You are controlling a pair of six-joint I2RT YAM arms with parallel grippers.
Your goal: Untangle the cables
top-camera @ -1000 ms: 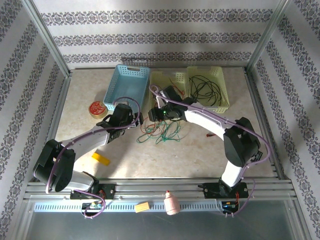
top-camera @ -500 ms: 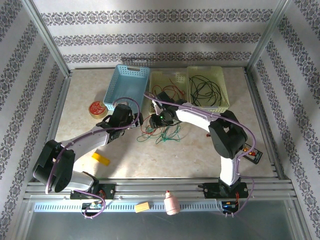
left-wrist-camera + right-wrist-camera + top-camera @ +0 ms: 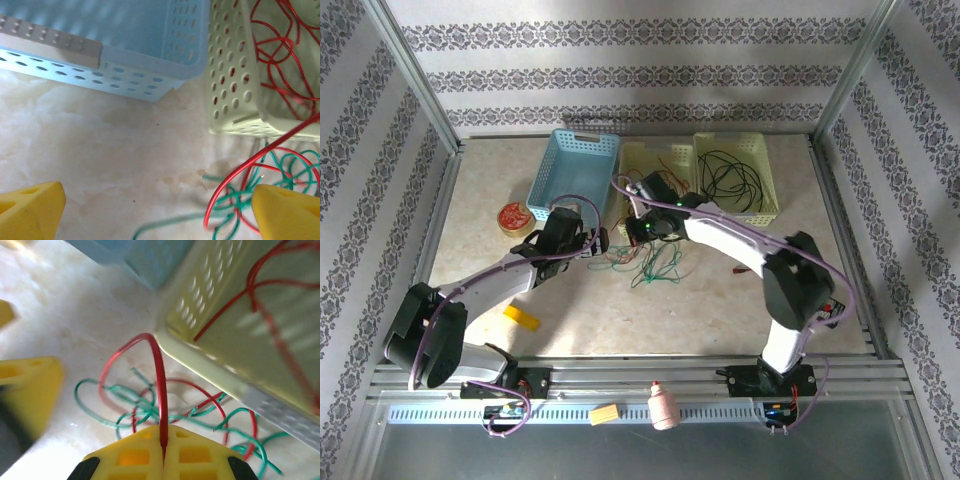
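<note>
Next, I release the red cable with my right gripper inside the yellow basket [image 3: 657, 196] beside the blue basket, among the other red cables.
A tangle of red and green cables [image 3: 648, 262] lies on the table in front of the baskets. My right gripper [image 3: 163, 432] is shut on a red cable [image 3: 159, 385] that arches up from the tangle beside the corner of the pale yellow basket [image 3: 250, 315]. From above, the right gripper [image 3: 636, 228] hangs over the tangle's top edge. My left gripper [image 3: 597, 240] sits just left of the tangle and is open, with nothing between its fingers. In the left wrist view a red loop [image 3: 235, 185] and green cables [image 3: 280, 165] lie by its right fingertip [image 3: 287, 212]. More red cables [image 3: 660, 160] fill the left yellow basket.
Black cables lie in the right yellow basket [image 3: 765, 180]. A blue basket [image 3: 572, 165] stands behind the left gripper. A red tape roll [image 3: 512, 215] and a yellow block [image 3: 521, 317] lie at the left. A pink bottle [image 3: 663, 405] rests on the front rail.
The right arm's elbow swung left and then back out to the right, with its gripper staying at the tangle's top edge. The tangle shifted a little. The left arm hardly moved.
</note>
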